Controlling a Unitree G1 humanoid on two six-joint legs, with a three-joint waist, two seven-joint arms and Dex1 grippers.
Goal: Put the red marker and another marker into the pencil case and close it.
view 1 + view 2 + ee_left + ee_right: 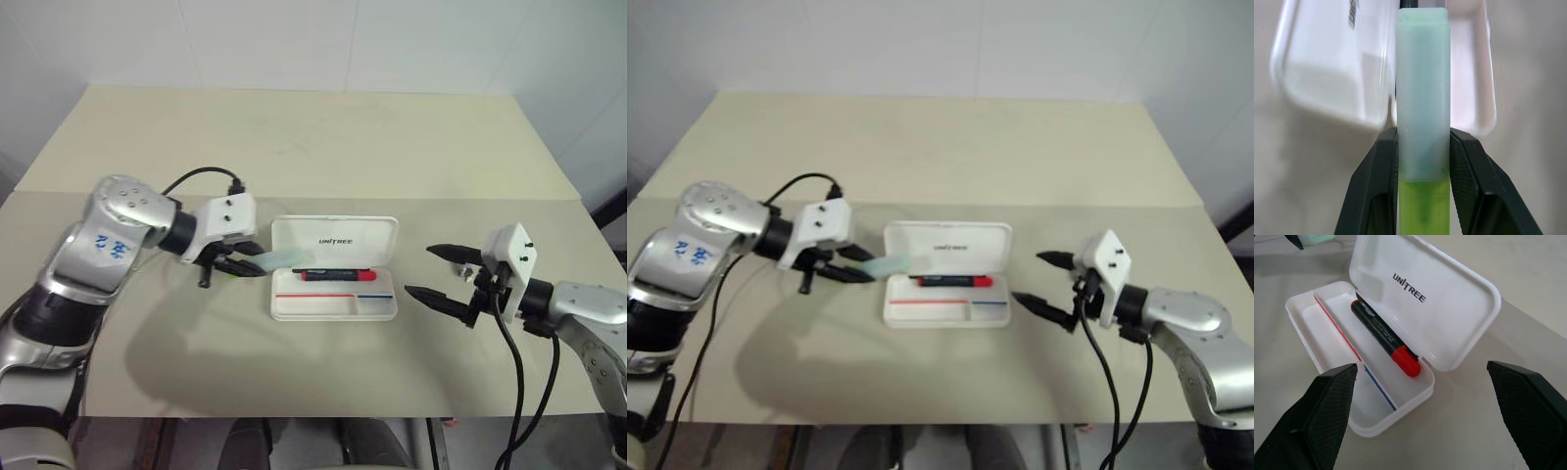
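Observation:
The mint-green marker will go down in the front slot of the white pencil case (pixel 317 305) (pixel 1466 46), where my left gripper is going to set it and let it go.
The white pencil case (pixel 335 308) lies open at the table's middle, its lid (pixel 1440 303) with the UNITREE lettering standing up at the back. The red marker (pixel 1385 339), black with red ends, lies inside the tray along the hinge side. My left gripper (pixel 243 262) is shut on the pale mint-green marker (pixel 1422 103) just left of the case, and the marker's free end (pixel 282 258) reaches over the case's left edge. My right gripper (pixel 443 273) stands open right of the case, nothing between its fingers (pixel 1327 406).
The beige table (pixel 313 137) stretches far behind the case, its front edge (pixel 294 416) close below it. A black cable (pixel 509 372) hangs from my right wrist and another (pixel 201 174) loops off my left wrist.

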